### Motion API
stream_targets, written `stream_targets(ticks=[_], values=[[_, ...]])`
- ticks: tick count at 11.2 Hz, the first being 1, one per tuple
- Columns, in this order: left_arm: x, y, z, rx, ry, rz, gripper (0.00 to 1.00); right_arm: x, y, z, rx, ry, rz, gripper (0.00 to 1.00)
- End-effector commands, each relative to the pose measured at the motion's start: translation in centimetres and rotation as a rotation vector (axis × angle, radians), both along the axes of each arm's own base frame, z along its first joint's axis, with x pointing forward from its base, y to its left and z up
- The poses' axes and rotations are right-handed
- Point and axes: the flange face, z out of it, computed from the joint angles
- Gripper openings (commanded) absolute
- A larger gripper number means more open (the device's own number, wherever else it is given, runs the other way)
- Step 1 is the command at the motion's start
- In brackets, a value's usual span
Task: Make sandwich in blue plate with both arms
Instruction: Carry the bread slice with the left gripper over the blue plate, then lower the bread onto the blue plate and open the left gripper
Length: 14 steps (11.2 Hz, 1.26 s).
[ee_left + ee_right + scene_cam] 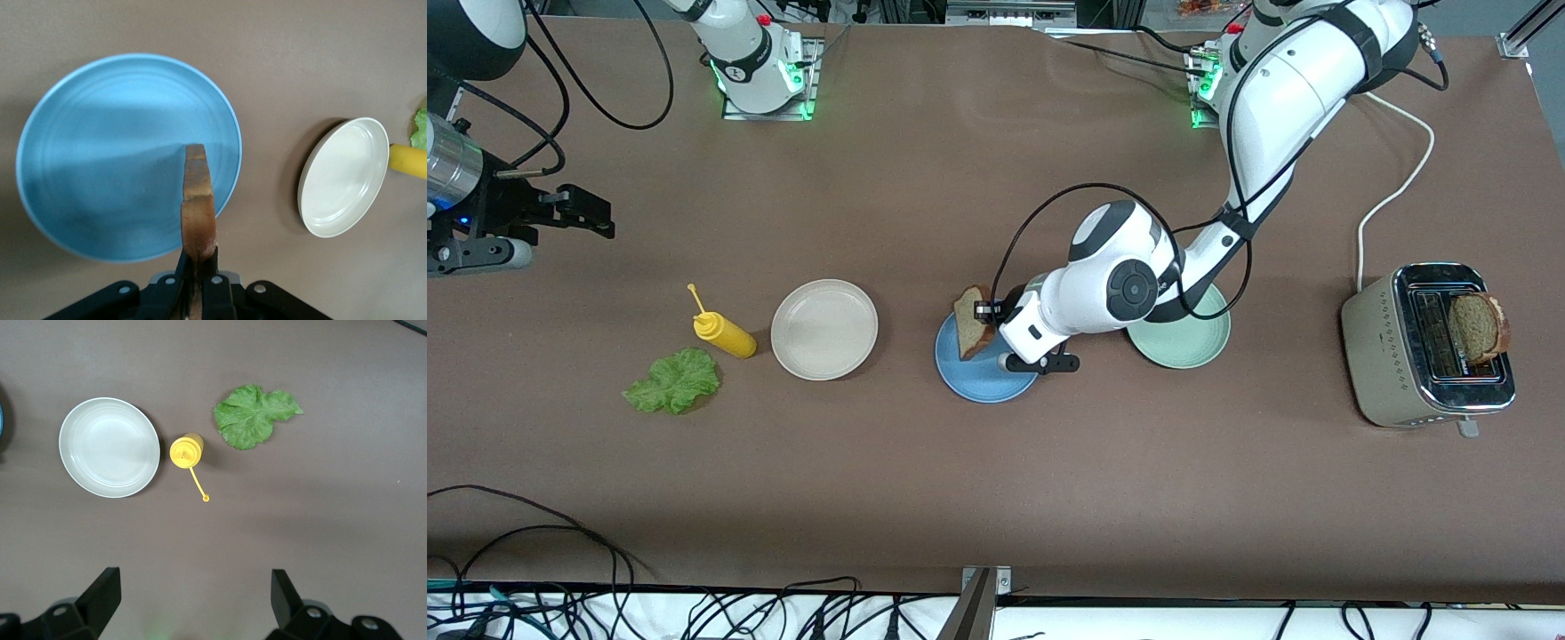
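The brown bread slice will be released by my left gripper while still on edge over the blue plate (988,356) (130,161), and should then drop flat onto it. It is now tilted over the plate's edge.
The blue plate (978,380) (100,153) lies mid-table with nothing lying flat on it. My left gripper (991,313) (198,259) hangs over the plate's edge, shut on a brown bread slice (971,322) (198,200) held on edge and tilted. A second bread slice (1477,327) stands in the toaster's slot. The green lettuce leaf (673,380) (253,415) lies flat on the table toward the right arm's end. My right gripper (585,213) (197,587) waits above that end of the table, open and holding nothing.
A beige plate (824,329) (110,447) (343,177) and a yellow squeeze bottle (725,335) (186,450) sit between the lettuce and the blue plate. A pale green plate (1193,345) lies under the left arm. The toaster (1392,356) stands at the left arm's end.
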Motion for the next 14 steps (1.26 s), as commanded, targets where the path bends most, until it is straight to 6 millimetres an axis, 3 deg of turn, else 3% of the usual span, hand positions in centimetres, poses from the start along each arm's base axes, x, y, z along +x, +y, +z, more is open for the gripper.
stream_targets(ticks=[1, 3, 4, 11, 12, 13, 14], values=[[0.3, -0.4, -1.1, -0.01, -0.018, 0.008, 0.0, -0.5, 0.0, 0.5, -0.002, 0.0, 0.004, 1.0], [0.5, -0.4, -1.6, -0.015, -0.022, 0.016, 0.03, -0.5, 0.0, 0.5, -0.002, 0.002, 0.004, 1.0], [0.7, -0.2, -1.5, -0.005, -0.039, 0.009, 0.16, -0.5, 0.0, 0.5, -0.002, 0.002, 0.004, 1.0], [1.8, 1.3, -0.3, 0.067, -0.132, -0.026, 0.15, -0.5, 0.0, 0.5, -0.002, 0.002, 0.004, 1.0], [1.8, 1.3, -0.5, 0.067, -0.13, -0.027, 0.19, -0.5, 0.0, 0.5, -0.002, 0.002, 0.004, 1.0], [1.7, 1.3, -0.7, 0.069, -0.127, -0.03, 0.37, -0.5, 0.0, 0.5, -0.002, 0.002, 0.004, 1.0], [1.5, 1.2, -0.8, 0.069, -0.126, -0.032, 0.45, -0.5, 0.0, 0.5, -0.002, 0.002, 0.004, 1.0]])
